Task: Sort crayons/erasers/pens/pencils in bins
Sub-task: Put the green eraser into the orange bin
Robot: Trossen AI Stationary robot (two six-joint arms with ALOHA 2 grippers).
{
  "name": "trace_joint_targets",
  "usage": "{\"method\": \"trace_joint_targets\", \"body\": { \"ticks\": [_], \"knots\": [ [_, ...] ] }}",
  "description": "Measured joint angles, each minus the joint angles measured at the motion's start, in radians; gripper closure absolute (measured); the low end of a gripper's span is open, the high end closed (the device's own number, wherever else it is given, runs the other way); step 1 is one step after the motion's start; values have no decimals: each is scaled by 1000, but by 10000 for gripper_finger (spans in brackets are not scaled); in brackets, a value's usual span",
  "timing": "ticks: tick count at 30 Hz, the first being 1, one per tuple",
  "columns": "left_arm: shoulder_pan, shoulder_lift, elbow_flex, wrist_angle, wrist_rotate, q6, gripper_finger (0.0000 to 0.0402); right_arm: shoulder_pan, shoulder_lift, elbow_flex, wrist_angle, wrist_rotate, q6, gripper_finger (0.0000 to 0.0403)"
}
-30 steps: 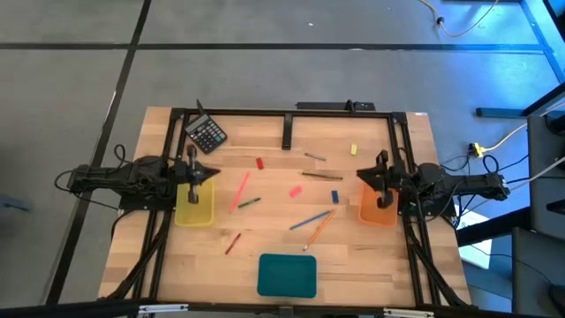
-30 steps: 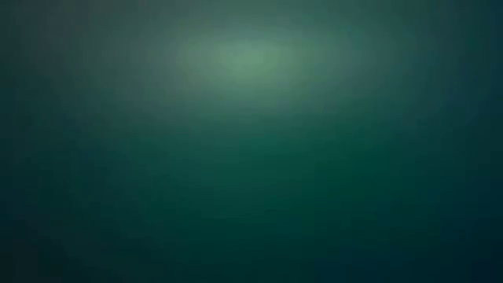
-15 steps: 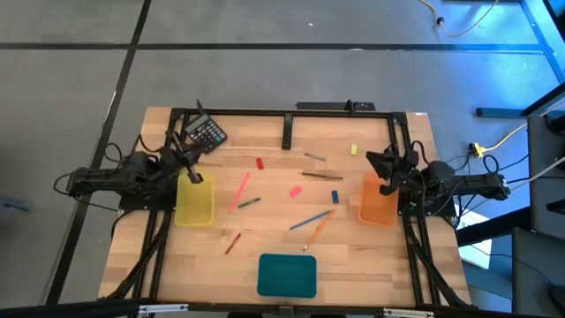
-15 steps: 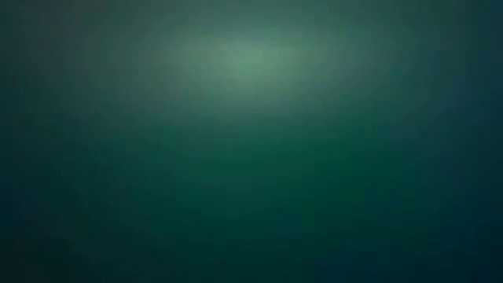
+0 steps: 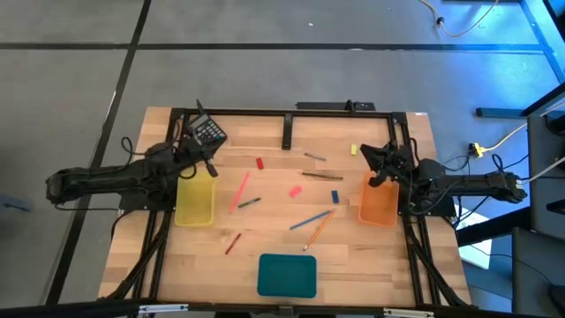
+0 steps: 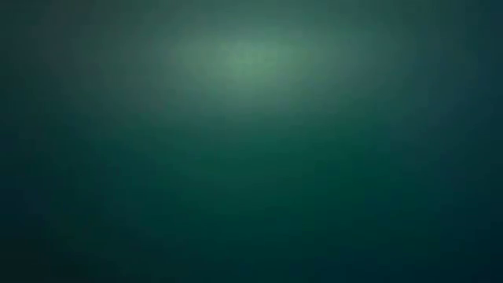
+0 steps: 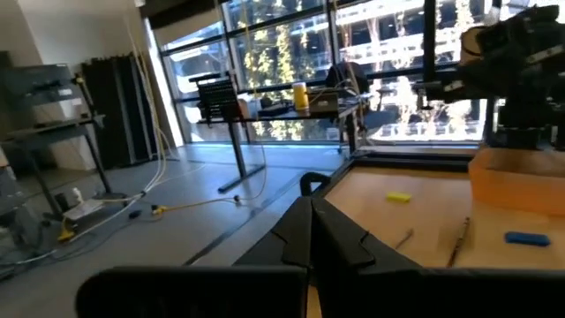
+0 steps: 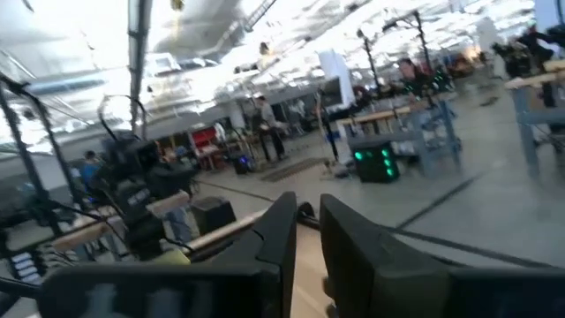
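The yellow eraser beyond the orange bin is next; my right gripper will grip the eraser's long sides (image 5: 354, 149).
In the high view, crayons, erasers, pens and pencils lie scattered on the wooden table. A long pink-red stick (image 5: 239, 191), a blue one (image 5: 311, 219) and an orange pencil (image 5: 320, 230) lie flat. So do a short reddish crayon (image 5: 232, 243) and red (image 5: 259, 162), pink (image 5: 296, 190), yellow (image 5: 354, 149) and blue (image 5: 335, 196) erasers. My left gripper (image 5: 199, 160) hangs shut over the far end of the yellow bin (image 5: 194, 201). My right gripper (image 5: 380, 164), fingers slightly apart, hangs over the far end of the orange bin (image 5: 378, 201). The teal bin (image 5: 287, 275) sits near the front edge.
A black calculator (image 5: 206, 132) lies at the far left, just beyond my left gripper. A black frame (image 5: 287, 113) runs along the far edge and both sides. The low view shows only dark green. The left wrist view shows the orange bin (image 7: 521, 181) and the right arm (image 7: 521, 62).
Both arms have risen from their folded pose, and both grippers have moved toward the table's far edge. They have tipped up from pointing down at the bins toward level. Nothing on the table has moved.
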Motion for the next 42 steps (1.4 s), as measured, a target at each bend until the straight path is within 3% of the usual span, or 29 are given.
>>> {"method": "trace_joint_targets", "body": {
  "ticks": [4, 12, 24, 28, 34, 42],
  "knots": [
    [31, 48, 31, 21, 0, 11, 401, -22, 49, 0, 21, -14, 11, 345],
    [53, 109, 34, 238, -1, 18, 401, -64, 94, 0, 127, -28, -98, 331],
    [58, 374, 34, 406, 53, 35, 401, -211, 126, 27, 120, -62, -220, 193],
    [57, 476, 43, 419, 53, -49, 401, -296, 186, 102, 14, -109, -257, 162],
    [54, 623, 111, 395, 53, -157, 376, -410, 365, 221, -118, -201, -174, 163],
    [54, 763, 167, 393, 52, -120, 343, -466, 656, 395, -617, -295, 55, 187]
  ]
}}
